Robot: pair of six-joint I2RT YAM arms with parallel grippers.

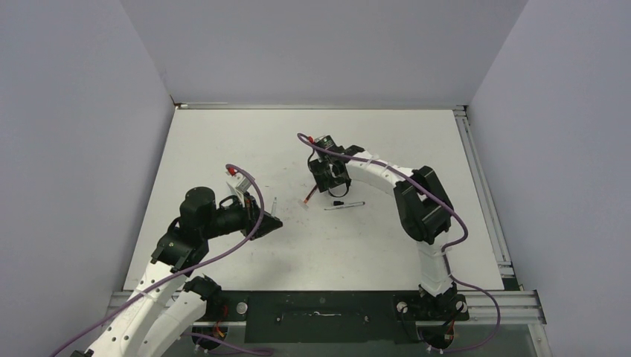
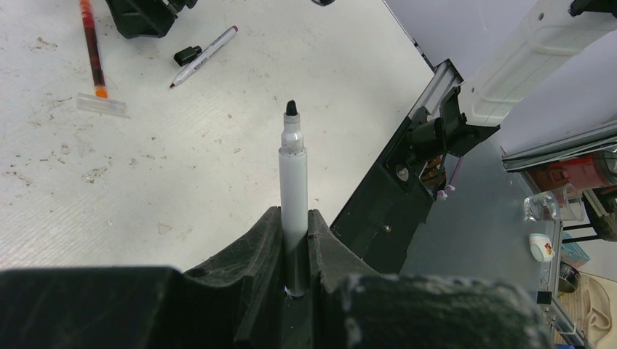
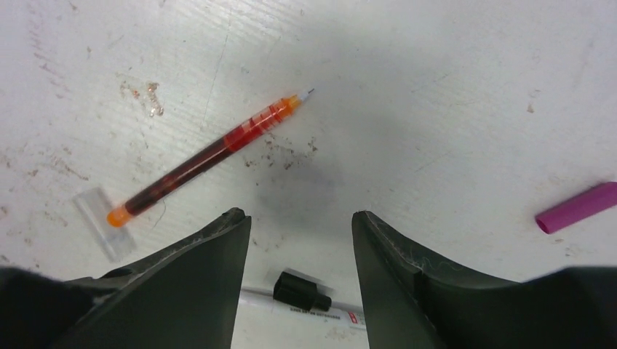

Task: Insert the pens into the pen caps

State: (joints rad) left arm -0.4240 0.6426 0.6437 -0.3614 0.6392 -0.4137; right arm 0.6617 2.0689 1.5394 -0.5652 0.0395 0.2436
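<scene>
The black cap lies crooked against the white pen's body, behind the fingers of my right gripper. Next, my right gripper backs up and closes on the black cap (image 3: 297, 291).
My left gripper (image 2: 295, 212) is shut on the pale grey-white pen (image 2: 293, 174), which sticks out past the jaws with its black tip bare; it also shows in the top view (image 1: 274, 204). My right gripper (image 3: 298, 214) is open and empty, low over the table near the middle (image 1: 332, 187). The red pen (image 3: 211, 153) lies just beyond its left finger, with a clear plastic piece (image 3: 105, 222) at its orange end. A white-barrelled pen (image 2: 207, 52) lies under the right gripper with a small black piece (image 3: 298, 291) on it. No light-blue pen cap shows.
A short magenta tube (image 3: 578, 207) lies on the table to the right of my right gripper. The white table (image 1: 223, 149) is scuffed and stained round the red pen. Grey walls close in the left, back and right sides.
</scene>
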